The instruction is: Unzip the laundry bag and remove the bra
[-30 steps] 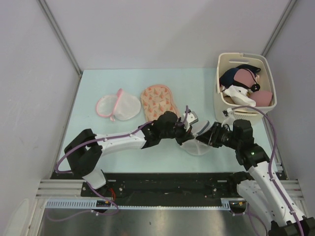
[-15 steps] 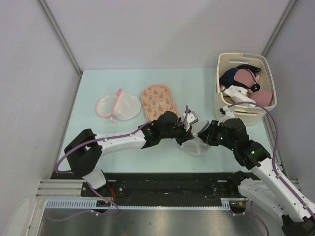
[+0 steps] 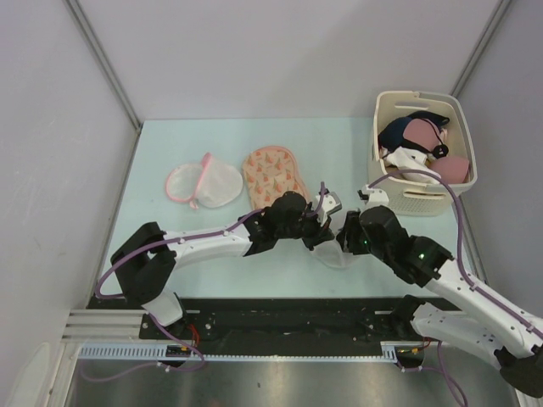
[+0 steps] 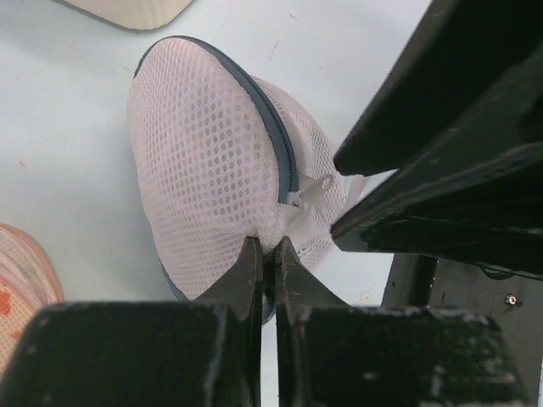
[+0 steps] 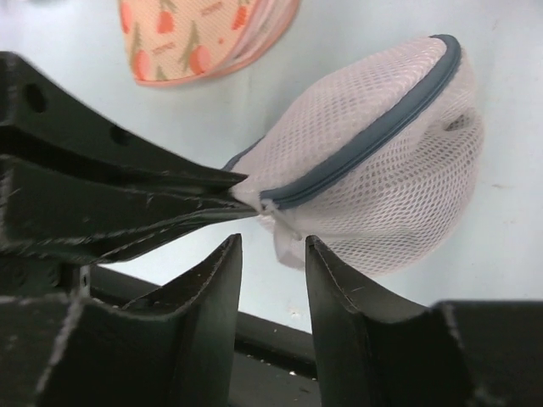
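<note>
I should move my right gripper in, as the white zipper pull is just past its open fingertips, and pinch it by the zipper (image 5: 271, 203) while my left gripper anchors the bag.
A white mesh laundry bag (image 3: 337, 254) with a grey-blue zipper, zipped shut, sits near the table's front between my two grippers. My left gripper (image 3: 321, 231) is shut on the bag's mesh end beside the zipper, as the left wrist view (image 4: 270, 250) shows. The white zipper pull (image 4: 312, 191) sticks out just right of that pinch. My right gripper (image 5: 273, 242) is open, its fingertips (image 5: 231, 248) just below the hanging pull (image 5: 284, 227), not touching it. The bag (image 5: 382, 153) bulges to the right there. No bra shows through the mesh.
A cream basket (image 3: 386, 182) of dark and pink garments stands at the back right. A peach patterned padded piece (image 3: 273, 174) and a pink-trimmed white mesh bag (image 3: 204, 182) lie left of centre. The table's front edge and black rail run close in front of the grippers.
My right arm has turned its gripper and opened it at the bag's zipper end, next to the left gripper. The left arm and the bag have stayed put.
</note>
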### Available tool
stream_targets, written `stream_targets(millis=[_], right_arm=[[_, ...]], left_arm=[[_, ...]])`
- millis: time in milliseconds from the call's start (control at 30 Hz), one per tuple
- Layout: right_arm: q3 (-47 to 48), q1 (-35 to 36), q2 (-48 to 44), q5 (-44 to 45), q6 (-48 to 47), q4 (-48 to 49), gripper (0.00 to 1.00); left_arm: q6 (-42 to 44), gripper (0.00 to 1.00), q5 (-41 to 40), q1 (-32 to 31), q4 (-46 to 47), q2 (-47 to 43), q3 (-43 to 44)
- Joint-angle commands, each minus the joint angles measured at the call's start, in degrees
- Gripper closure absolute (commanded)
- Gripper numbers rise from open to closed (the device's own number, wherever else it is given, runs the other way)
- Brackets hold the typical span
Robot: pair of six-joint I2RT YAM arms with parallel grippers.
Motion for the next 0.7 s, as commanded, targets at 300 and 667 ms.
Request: stream_targets(millis=[300,667], right_arm=[[2.5,-6.2,1.8,-3.0,-3.5,4.1,0.59],[1.0,-7.1,1.4,-11.7,-4.7,5.4,0.59]], left_arm=[[0.8,0.99,2.0,0.3,0.7,-2.6,1.7],[0.9,1.00,2.0,0.2,1.0,-2.2,1.5]])
